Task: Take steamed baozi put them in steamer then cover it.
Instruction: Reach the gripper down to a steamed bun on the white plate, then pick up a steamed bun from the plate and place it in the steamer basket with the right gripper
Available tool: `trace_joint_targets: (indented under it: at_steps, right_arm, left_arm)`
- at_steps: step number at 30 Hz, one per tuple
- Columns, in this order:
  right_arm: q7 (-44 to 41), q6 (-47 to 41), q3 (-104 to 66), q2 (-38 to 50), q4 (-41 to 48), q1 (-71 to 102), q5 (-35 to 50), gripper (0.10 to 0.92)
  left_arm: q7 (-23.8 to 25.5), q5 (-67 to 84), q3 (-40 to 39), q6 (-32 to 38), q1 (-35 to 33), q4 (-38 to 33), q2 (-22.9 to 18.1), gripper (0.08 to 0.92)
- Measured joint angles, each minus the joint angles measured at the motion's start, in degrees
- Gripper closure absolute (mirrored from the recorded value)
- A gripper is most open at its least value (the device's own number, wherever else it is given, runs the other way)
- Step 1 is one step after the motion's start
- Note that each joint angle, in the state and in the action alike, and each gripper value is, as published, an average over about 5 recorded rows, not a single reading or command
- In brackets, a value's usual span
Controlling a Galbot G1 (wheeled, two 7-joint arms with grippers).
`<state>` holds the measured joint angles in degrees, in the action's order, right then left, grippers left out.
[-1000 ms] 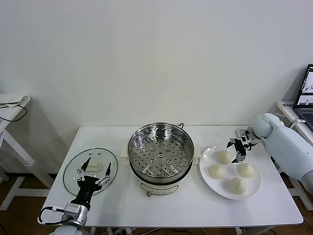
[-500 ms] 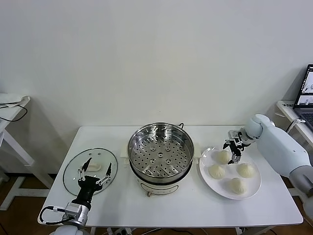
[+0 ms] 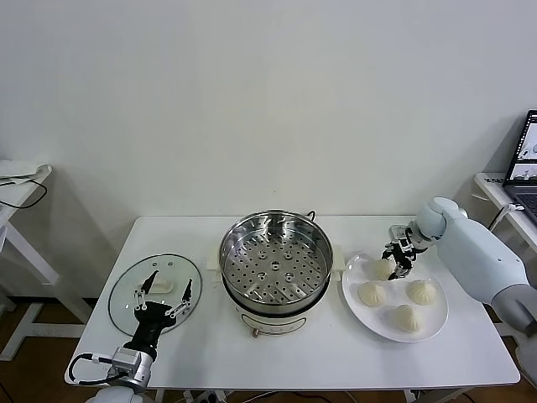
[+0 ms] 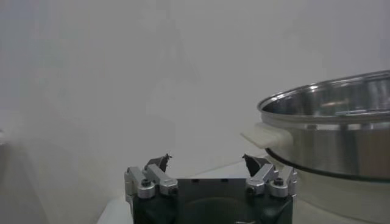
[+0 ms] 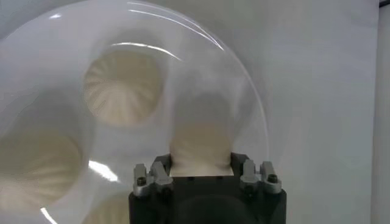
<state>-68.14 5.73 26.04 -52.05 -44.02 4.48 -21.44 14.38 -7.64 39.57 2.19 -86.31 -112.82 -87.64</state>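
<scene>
My right gripper is to let go of the baozi on the steamer's holed bottom, close to the steamer's far side (image 3: 274, 240).
Four cream-white pleated baozi lie on a white plate (image 3: 348, 290) at the right of the table. My right gripper (image 3: 396, 256) is down at the plate's far left and shut on one baozi (image 3: 379, 269). In the right wrist view that baozi (image 5: 201, 146) fills the gap between the fingers of the right gripper (image 5: 201, 165), and it still rests on the plate. The steel steamer (image 3: 275, 256) stands empty at the table's middle. The glass cover (image 3: 126, 298) lies flat at the left. My left gripper (image 3: 166, 287) hovers open above it.
The other baozi (image 3: 372, 294), (image 3: 422, 291), (image 3: 407, 317) sit close together on the plate. A laptop (image 3: 527, 155) stands on a side table at the far right. The left wrist view shows the steamer's wall (image 4: 335, 134) beside the open left gripper (image 4: 207, 161).
My right gripper has moved left and down over the plate's far-left baozi and now grips it. The left arm has not moved.
</scene>
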Motion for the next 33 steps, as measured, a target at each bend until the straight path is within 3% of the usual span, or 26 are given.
trace_joint_targets:
  at_steps: [7,19,33]
  right_arm:
    - [-1.5,1.3,3.6,4.0,-5.6,-3.0,4.1,0.381]
    - [-6.6,9.1,17.9,11.3,-22.5,-19.7,13.7,0.378]
    - [-6.3,17.6,39.6,3.4,-37.0,-44.4,21.3,0.372]
  left_arm:
    - [-0.1,0.0,-0.2,-0.1,-0.3,-0.5,0.2,0.177]
    - [-0.2,-0.7,-0.7,-0.4,-1.3,-1.7,0.5,0.177]
    - [-0.2,-0.8,0.3,-0.5,-2.3,-2.6,1.4,0.177]
